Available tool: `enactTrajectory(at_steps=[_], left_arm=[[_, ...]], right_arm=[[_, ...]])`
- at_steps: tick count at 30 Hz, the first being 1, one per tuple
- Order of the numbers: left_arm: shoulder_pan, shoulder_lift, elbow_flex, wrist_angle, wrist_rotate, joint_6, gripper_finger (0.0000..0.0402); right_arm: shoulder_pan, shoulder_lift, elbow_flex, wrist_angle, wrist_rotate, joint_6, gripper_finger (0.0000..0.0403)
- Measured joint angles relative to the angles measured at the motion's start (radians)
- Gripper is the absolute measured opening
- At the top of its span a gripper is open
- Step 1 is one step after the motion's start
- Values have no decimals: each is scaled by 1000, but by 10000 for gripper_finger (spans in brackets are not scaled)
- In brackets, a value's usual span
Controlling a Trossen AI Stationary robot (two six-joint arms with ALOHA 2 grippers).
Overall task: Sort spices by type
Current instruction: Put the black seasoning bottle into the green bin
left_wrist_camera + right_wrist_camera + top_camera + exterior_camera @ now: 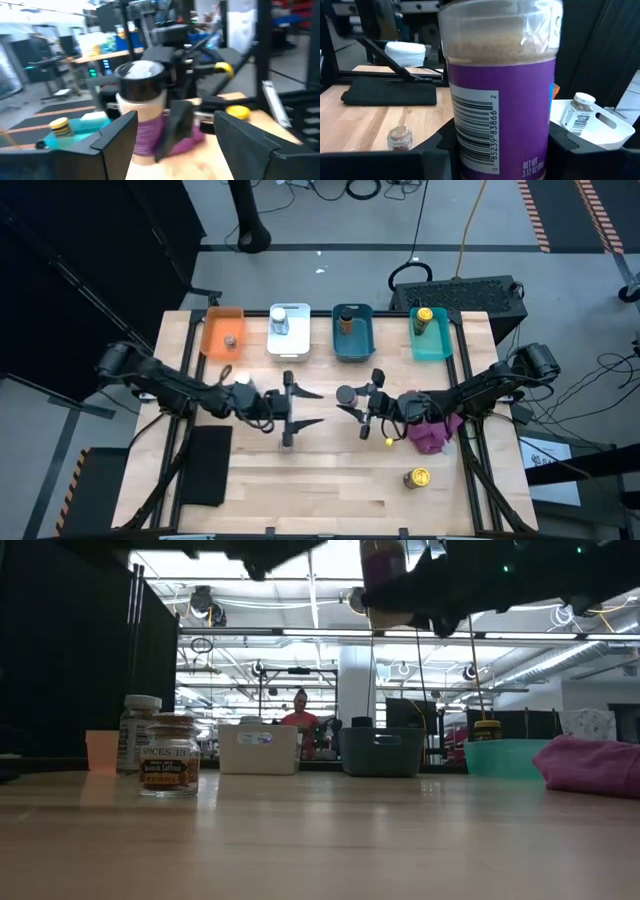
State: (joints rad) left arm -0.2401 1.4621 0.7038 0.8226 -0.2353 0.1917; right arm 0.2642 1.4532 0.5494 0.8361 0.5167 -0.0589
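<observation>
The robot's right gripper is side-on at the jar's purple label, so the left gripper needs to take the jar to let the right gripper regrip from the dark lid's end [346,394].
My right gripper [354,402] is shut on a spice jar [142,117] with a dark lid and a purple label, held high over the middle of the table [383,570]. My left gripper [306,408] is open wide just left of that jar and touches nothing. Its fingers [120,132] point at the jar. A brown-lidded jar [170,755] stands on the table in front of the white bin. A yellow-lidded jar [417,478] stands near the table's near right. My right gripper pinches the jar by its labelled body [500,115] between the two fingers [577,155], one on each side. The fingers come in level from the table's right. The jar is upright and lifted clear of the table, lid uppermost.
Along the far edge stand the orange bin, a white bin [300,340], a blue bin [362,345] and a teal bin [440,345], each holding a jar. A magenta cloth [435,432] lies under the right arm. A black cloth [205,465] lies near left.
</observation>
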Motion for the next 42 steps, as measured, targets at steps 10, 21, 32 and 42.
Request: enactTrajectory(at_steps=[10,21,32,42], left_arm=[[91,141,37,126,35,-63,267],[138,300,155,218,181,-47,267],[134,331,189,197,204,3,209],[127,259,189,-19,76,0,158]], right_arm=[[0,0,49,-64,-21,-13,155],[0,0,49,-61,-22,-24,155],[2,0,50,-106,-33,-10,196],[13,-12,50,-158,-12,22,286]])
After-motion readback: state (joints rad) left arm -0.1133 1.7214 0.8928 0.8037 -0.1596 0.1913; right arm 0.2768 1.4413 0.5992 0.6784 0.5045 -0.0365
